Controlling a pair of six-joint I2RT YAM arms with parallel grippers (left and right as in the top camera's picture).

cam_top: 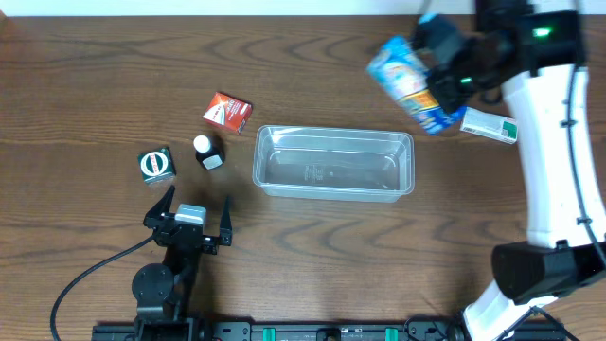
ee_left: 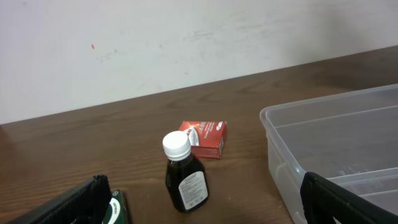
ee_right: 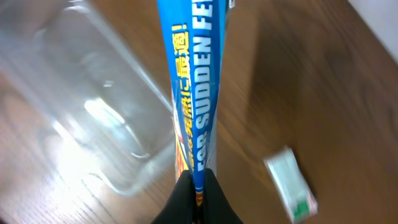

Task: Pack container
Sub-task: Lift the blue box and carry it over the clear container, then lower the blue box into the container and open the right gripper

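I should use my right gripper to set the flat blue packet down inside the clear container [cam_top: 353,151] [ee_right: 129,104], laying it along the container's near side.
The clear container [cam_top: 333,162] lies mid-table, and its near corner [ee_left: 336,140] shows in the left wrist view. My right gripper [cam_top: 441,80] is shut on a flat blue packet [cam_top: 407,80], held in the air above the container's far right corner. In the right wrist view the packet's edge [ee_right: 196,93] runs up from the pinched fingertips [ee_right: 200,186], with the container [ee_right: 87,106] blurred below. My left gripper [cam_top: 195,214] rests open near the front left, its fingers [ee_left: 68,205] apart. Ahead of it stand a dark bottle [ee_left: 185,174] and a red box [ee_left: 204,138].
A green box [cam_top: 156,165] sits left of the bottle [cam_top: 208,151], and the red box [cam_top: 227,112] lies behind it. A white and green box [cam_top: 489,125] lies on the table at the right [ee_right: 290,184], under the right arm.
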